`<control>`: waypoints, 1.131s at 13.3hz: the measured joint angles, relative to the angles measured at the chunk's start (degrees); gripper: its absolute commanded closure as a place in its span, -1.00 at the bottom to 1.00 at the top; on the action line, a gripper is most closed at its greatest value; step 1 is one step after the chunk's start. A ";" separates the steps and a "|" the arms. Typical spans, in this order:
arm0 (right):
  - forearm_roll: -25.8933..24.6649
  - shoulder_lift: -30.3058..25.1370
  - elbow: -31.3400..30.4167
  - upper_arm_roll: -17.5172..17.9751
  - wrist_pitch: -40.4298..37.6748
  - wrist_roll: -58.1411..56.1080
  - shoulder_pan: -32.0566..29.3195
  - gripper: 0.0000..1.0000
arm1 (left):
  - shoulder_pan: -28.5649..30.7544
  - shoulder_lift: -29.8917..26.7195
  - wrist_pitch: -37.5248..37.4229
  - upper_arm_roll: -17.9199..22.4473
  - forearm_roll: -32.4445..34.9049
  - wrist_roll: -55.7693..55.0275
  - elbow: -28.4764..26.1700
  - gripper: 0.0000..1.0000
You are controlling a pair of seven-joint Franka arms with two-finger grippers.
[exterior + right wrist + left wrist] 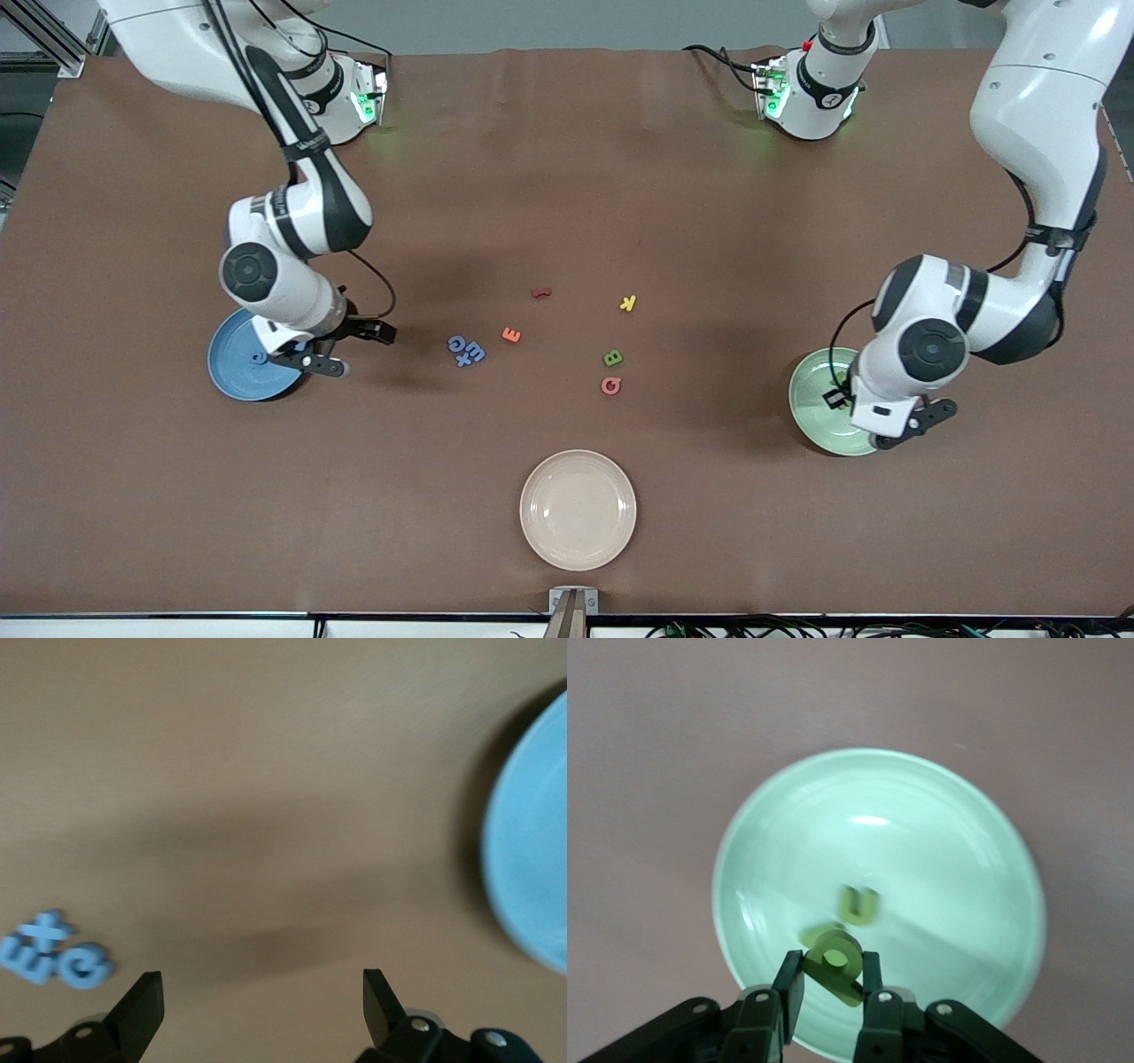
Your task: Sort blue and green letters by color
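Note:
Next, I move my right gripper to the blue G beside the blue X and close it on the G's curved sides [456, 344] [84, 966].
My left gripper [830, 973] is shut on a green letter [843, 950] and holds it over the green plate [948, 842]. A green U [859, 904] lies in that plate, with another green piece beside it. In the front view the left gripper [912, 424] hangs over the green plate [811, 399]. A green B [612, 358] lies mid-table. My right gripper [359, 350] is open and empty over bare table between the blue plate [235, 363] and a cluster of blue letters [467, 350]. The right wrist view shows its open jaws [261, 983], the blue letters [53, 952] and the blue plate [532, 877].
A pink Q [610, 385] lies next to the green B. An orange E [511, 335], a red letter [541, 292] and a yellow Y [628, 303] lie mid-table. A cream plate [578, 509] stands near the table's front edge.

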 measured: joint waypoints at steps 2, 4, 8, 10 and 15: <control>0.43 1.61 -0.01 -0.02 3.35 6.02 1.90 -0.97 | 1.96 1.02 0.65 -0.02 0.00 1.31 0.00 0.94; 1.62 3.65 0.44 -0.02 5.64 12.70 3.66 -0.97 | 2.40 1.91 1.89 -0.04 0.00 1.31 0.00 0.60; 4.40 5.69 1.29 -0.07 6.35 34.40 5.75 -0.96 | 2.37 2.38 2.90 -0.28 -0.39 1.09 0.07 -1.00; 5.62 5.68 1.37 -0.07 7.21 42.66 5.79 -0.98 | 1.96 2.36 3.07 -1.28 -2.44 0.58 0.49 -1.00; 6.33 5.87 1.36 -0.08 7.25 60.35 6.60 -0.99 | -3.37 2.29 2.99 -7.64 -3.18 -9.89 0.81 -0.79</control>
